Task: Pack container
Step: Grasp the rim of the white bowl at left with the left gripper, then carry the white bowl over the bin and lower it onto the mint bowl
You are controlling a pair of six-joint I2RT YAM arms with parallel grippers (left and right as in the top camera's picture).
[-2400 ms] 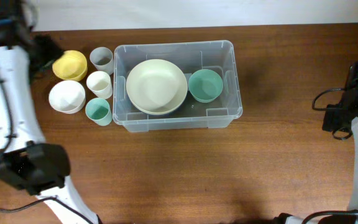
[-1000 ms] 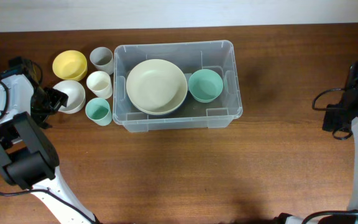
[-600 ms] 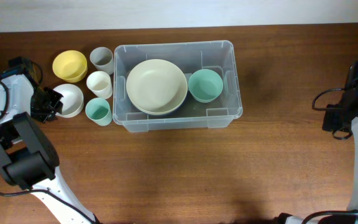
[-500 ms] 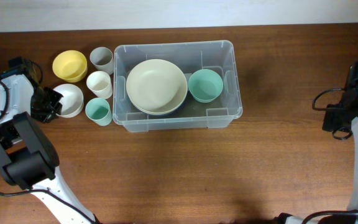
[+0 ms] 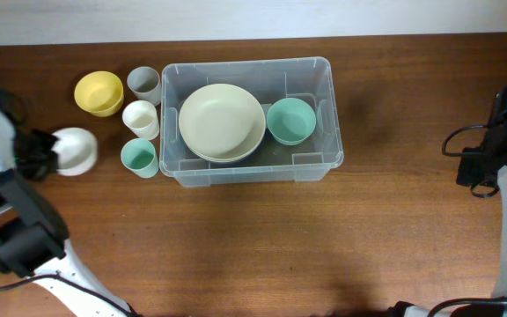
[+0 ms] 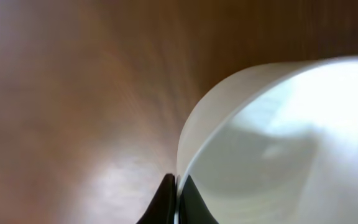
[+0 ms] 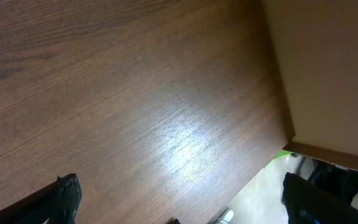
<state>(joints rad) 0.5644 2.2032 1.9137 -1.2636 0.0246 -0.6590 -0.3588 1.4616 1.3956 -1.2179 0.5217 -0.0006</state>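
Note:
I will release the white bowl, now lifted away from the other dishes, from my left gripper inside the teal bowl (image 5: 290,120) in the clear plastic container.
The clear plastic container (image 5: 324,114) stands at the table's back middle, holding a large cream bowl (image 5: 222,121) and a teal bowl (image 5: 290,121). My left gripper (image 5: 49,151) is shut on the rim of a small white bowl (image 5: 75,151), tilted and lifted at the far left, away from the other dishes. In the left wrist view the white bowl (image 6: 284,143) fills the right side, its rim pinched between my dark fingertips (image 6: 164,200). My right gripper (image 7: 179,199) stands open over bare wood at the table's right edge, nothing between its fingers.
Left of the container stand a yellow bowl (image 5: 99,92), a grey cup (image 5: 143,84), a cream cup (image 5: 140,119) and a teal cup (image 5: 138,157). The table's right edge (image 7: 278,106) shows in the right wrist view, with floor beyond.
My left gripper shut on the white bowl's rim, then lifted it and carried it left, tilting it. The right arm has not moved.

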